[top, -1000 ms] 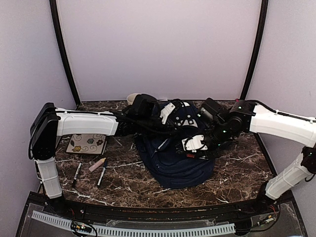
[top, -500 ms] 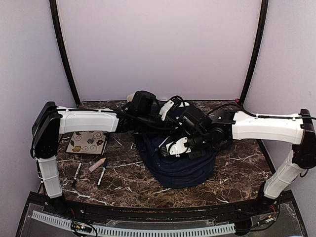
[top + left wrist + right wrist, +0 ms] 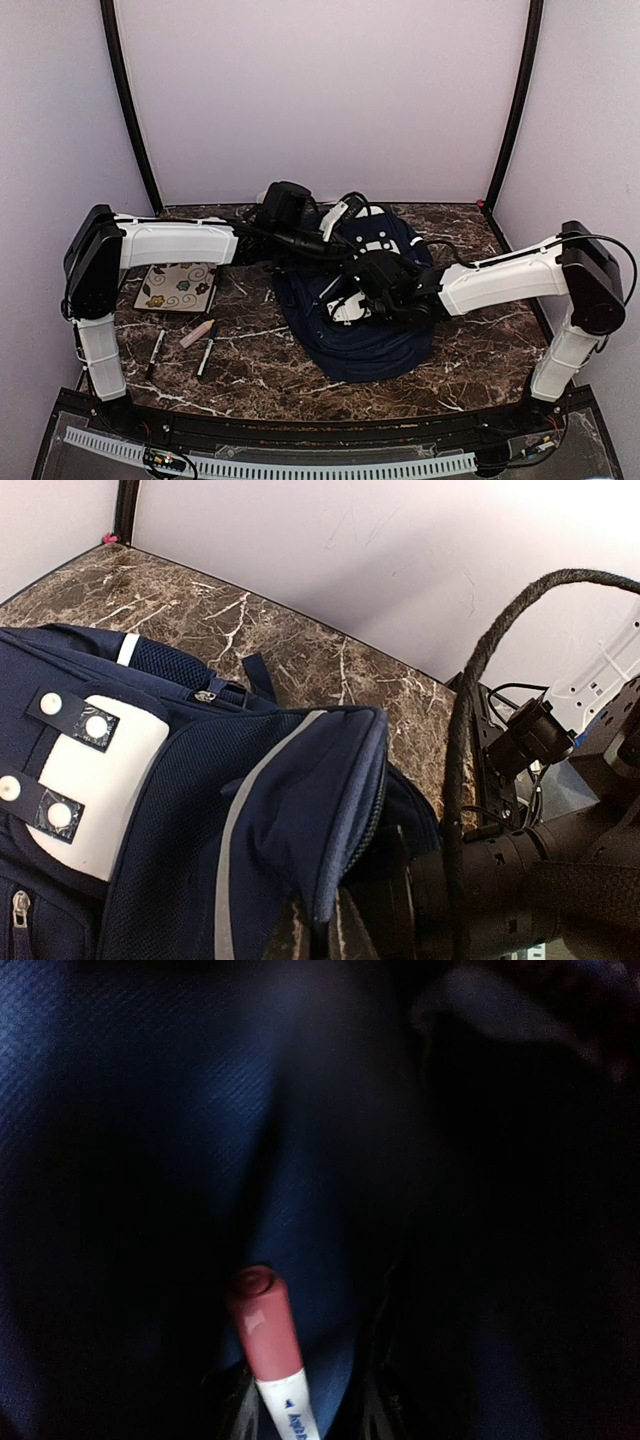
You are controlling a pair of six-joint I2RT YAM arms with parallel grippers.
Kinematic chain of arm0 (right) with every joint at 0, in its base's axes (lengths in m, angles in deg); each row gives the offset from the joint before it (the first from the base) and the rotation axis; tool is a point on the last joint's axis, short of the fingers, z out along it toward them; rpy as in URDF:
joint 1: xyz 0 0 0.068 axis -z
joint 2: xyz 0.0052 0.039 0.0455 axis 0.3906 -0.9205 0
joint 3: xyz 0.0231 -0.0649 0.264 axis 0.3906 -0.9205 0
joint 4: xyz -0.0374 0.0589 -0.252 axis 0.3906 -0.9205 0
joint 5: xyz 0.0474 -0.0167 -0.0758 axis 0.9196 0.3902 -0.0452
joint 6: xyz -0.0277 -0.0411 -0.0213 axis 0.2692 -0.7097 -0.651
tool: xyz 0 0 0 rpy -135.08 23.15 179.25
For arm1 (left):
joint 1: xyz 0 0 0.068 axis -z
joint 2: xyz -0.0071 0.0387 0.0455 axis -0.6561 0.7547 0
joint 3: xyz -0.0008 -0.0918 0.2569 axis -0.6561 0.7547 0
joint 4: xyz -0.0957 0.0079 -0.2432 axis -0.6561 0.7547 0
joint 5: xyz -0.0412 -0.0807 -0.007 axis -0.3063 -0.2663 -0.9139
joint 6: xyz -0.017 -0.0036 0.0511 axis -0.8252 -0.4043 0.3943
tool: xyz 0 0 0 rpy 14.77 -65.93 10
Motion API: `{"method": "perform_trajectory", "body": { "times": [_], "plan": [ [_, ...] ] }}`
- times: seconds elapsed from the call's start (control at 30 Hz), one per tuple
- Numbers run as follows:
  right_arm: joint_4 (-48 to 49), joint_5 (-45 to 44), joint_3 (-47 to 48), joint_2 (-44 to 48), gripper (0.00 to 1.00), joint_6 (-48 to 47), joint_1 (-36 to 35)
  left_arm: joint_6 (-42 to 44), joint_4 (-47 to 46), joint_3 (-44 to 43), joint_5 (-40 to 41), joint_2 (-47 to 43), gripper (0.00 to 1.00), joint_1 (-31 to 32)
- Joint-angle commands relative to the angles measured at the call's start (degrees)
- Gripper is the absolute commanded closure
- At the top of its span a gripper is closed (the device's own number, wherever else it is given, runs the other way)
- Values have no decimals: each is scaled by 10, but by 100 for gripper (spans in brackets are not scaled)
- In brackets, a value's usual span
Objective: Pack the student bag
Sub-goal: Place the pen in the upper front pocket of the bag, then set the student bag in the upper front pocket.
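Note:
I should open my left gripper and let go of the zipper edge of the flap, now lifted above the middle of the bag, over the opening of the student bag (image 3: 356, 324).
The student bag (image 3: 372, 345), navy with a white buckle patch (image 3: 95, 780), lies in the middle of the table. My left gripper (image 3: 322, 925) is shut on the zipper edge of the bag's upper flap (image 3: 330, 780) and holds it lifted; from above it sits over the middle of the bag. My right gripper (image 3: 305, 1400) is down inside the dark blue interior, where the top view shows it at the bag's mouth (image 3: 347, 306). Its fingers stand apart, wider than the red-capped white marker (image 3: 265, 1330) between them. The marker leans against the left finger.
A floral-cover notebook (image 3: 178, 291) lies at the left. In front of it are a tan marker (image 3: 197, 333) and two dark pens (image 3: 157, 351) (image 3: 207, 352). A white cup (image 3: 266, 198) stands behind the left arm. Black frame posts rise at both back corners.
My right arm has swung left and down into the bag's opening, and its jaws have parted around the marker. The left gripper has kept its hold on the flap.

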Motion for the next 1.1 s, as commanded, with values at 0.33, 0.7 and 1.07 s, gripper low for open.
{"method": "perform_trajectory", "body": {
  "times": [0.33,0.7,1.07],
  "plan": [
    [-239,182,119,91,53,187,22,-75,-75,17,-60,-6,98,-54],
    [-332,387,66,203,50,233,24,-61,0,13,-16,3,92,-54],
    [-333,513,21,335,42,269,176,-56,16,32,-34,10,92,-50]
  ]
}}
